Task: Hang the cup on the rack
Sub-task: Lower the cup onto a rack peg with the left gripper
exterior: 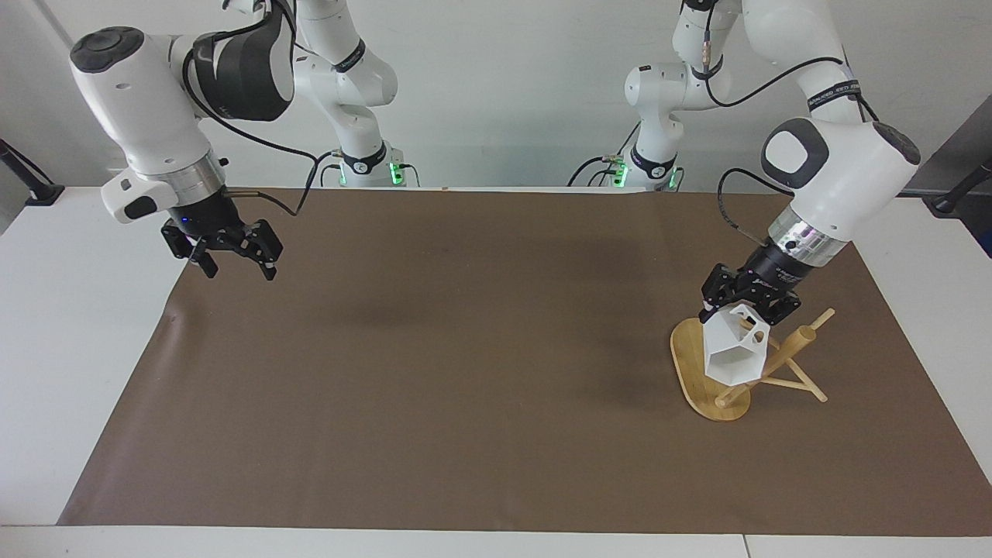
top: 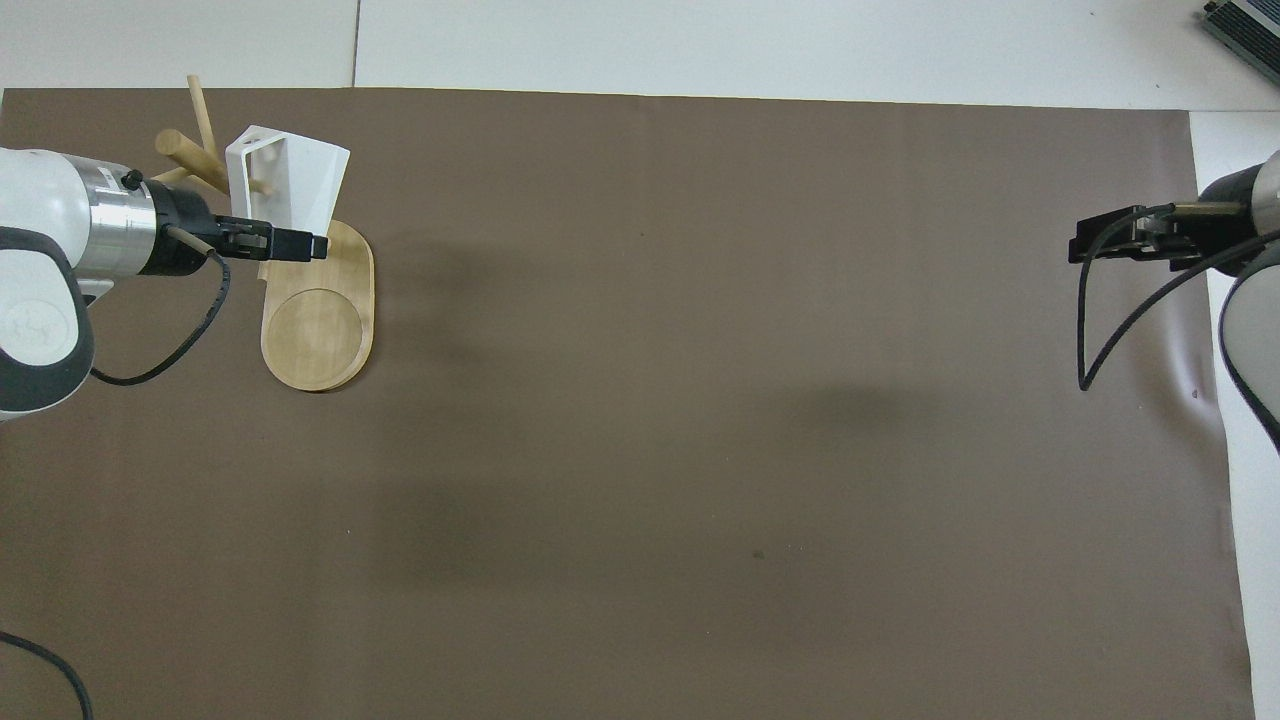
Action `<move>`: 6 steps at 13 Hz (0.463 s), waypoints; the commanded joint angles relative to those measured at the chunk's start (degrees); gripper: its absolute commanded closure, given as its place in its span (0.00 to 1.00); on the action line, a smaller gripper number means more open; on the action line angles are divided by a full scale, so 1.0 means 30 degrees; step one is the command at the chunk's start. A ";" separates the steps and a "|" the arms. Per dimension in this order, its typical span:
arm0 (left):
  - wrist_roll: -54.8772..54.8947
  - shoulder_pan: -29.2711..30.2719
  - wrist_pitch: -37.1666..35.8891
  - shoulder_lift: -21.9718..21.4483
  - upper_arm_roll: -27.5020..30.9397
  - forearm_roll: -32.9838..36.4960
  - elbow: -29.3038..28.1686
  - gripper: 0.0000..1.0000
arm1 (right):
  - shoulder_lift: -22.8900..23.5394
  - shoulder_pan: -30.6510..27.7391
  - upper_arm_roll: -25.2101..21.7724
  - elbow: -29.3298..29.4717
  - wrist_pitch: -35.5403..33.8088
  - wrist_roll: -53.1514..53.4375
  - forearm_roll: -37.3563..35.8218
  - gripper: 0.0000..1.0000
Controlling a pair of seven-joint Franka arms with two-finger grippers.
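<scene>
My left gripper is going to let go of the white cup on the thin peg [top: 288, 199] that sticks out over the oval base of the rack.
The white faceted cup [exterior: 733, 355] hangs tilted from my left gripper [exterior: 745, 310], which grips its body near the base; its open mouth faces away from the robots. The cup is over the bamboo rack's oval base [exterior: 689, 363], close against the central post [exterior: 777, 358] and its thin pegs. I cannot tell whether a peg passes through the handle. In the overhead view the cup [top: 300, 180] is beside the post [top: 182, 152], with the left gripper [top: 292, 243] over the base [top: 318, 330]. My right gripper [exterior: 237, 267] is open and empty, raised over the mat's edge at the right arm's end; it also shows in the overhead view [top: 1090, 245].
A brown mat [exterior: 465, 349] covers most of the white table [exterior: 77, 349]. The rack stands on the mat toward the left arm's end. A black cable [top: 1095, 330] loops down from the right wrist.
</scene>
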 commanded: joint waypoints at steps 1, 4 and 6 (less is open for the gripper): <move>-0.4540 -0.0289 0.1114 -0.0168 -0.0167 0.0499 -0.0553 1.00 | -0.0535 -0.0363 -0.0112 -0.0554 -0.0164 -0.0222 -0.0262 0.00; -0.5502 -0.0114 0.1320 -0.0198 -0.0167 0.0499 -0.0760 1.00 | -0.0593 -0.0656 -0.0171 -0.0525 -0.0631 -0.0252 -0.0262 0.00; -0.5654 -0.0055 0.1613 -0.0198 -0.0167 0.0470 -0.0993 1.00 | -0.0681 -0.0686 -0.0317 -0.0262 -0.1653 -0.0281 -0.0233 0.00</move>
